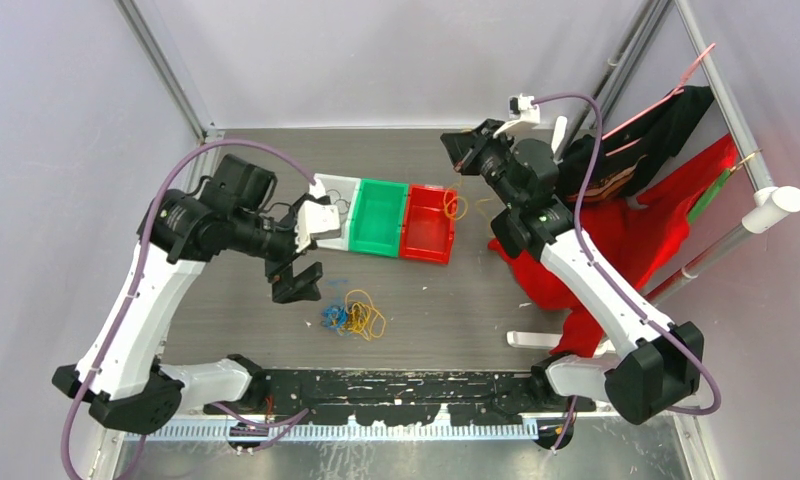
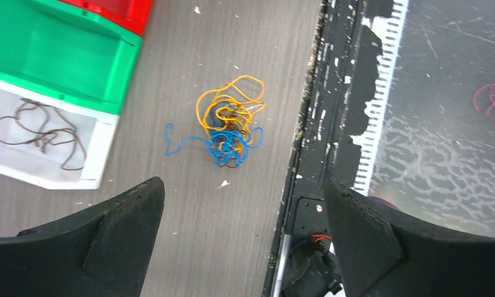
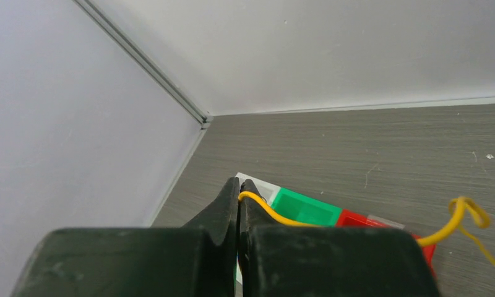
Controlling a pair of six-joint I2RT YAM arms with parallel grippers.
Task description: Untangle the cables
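Observation:
Next, my right gripper releases the yellow cable inside the red bin [image 1: 429,228], next to the green bin.
A tangle of cables [image 1: 351,315] lies on the table in front of the bins, with yellow-orange loops [image 2: 229,102] over a blue knot [image 2: 229,143] and dark brown strands mixed in. My left gripper [image 2: 242,185] hangs open above the table just short of the tangle, with nothing between its fingers. A dark brown cable [image 2: 41,133] lies in the white bin [image 2: 103,154]. My right gripper [image 3: 240,182] is raised behind the red bin [image 1: 428,223], shut on a yellow cable [image 3: 276,215]. The cable [image 1: 457,207] dangles by that bin's right edge.
A green bin [image 1: 379,217] stands between the white and red bins. Red cloth [image 1: 656,235] and a black garment [image 1: 666,130] hang at the right by the metal frame. A small white piece [image 1: 531,340] lies near the front right. A black rail [image 1: 396,390] runs along the near edge.

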